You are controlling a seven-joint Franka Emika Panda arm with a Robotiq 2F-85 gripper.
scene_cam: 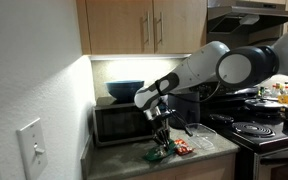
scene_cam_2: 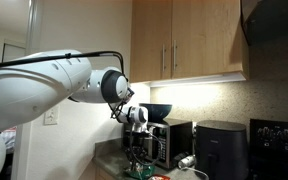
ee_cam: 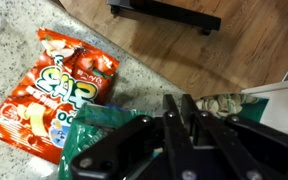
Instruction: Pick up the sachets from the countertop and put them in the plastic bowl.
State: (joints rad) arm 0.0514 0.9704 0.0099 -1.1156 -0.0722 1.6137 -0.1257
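Note:
My gripper should open its fingers, which are almost shut on top of the flat green sachet, and pinch a fold of its pale printed part [ee_cam: 227, 103] before lifting.
My gripper [ee_cam: 183, 104] points down at the speckled countertop [ee_cam: 14, 70]. Its fingers stand almost together, with their tips on a crinkly green sachet [ee_cam: 96, 124] that continues under them to a pale printed part on the right. A red-orange sachet [ee_cam: 56, 88] lies flat just left of it. In both exterior views the gripper [scene_cam: 161, 141] [scene_cam_2: 134, 152] hangs low in front of the microwave, over the green sachet [scene_cam: 156, 155] and next to the red sachet [scene_cam: 181, 148]. The clear plastic bowl [scene_cam: 203, 138] sits on the counter beyond the sachets, towards the stove.
A black microwave [scene_cam: 117, 122] stands right behind the gripper, with a dark blue bowl [scene_cam: 124, 90] on top. The black stove [scene_cam: 262, 131] with pans is beside the counter. A black appliance [scene_cam_2: 220, 146] stands past the microwave. Wooden cabinets [scene_cam: 144, 25] hang overhead.

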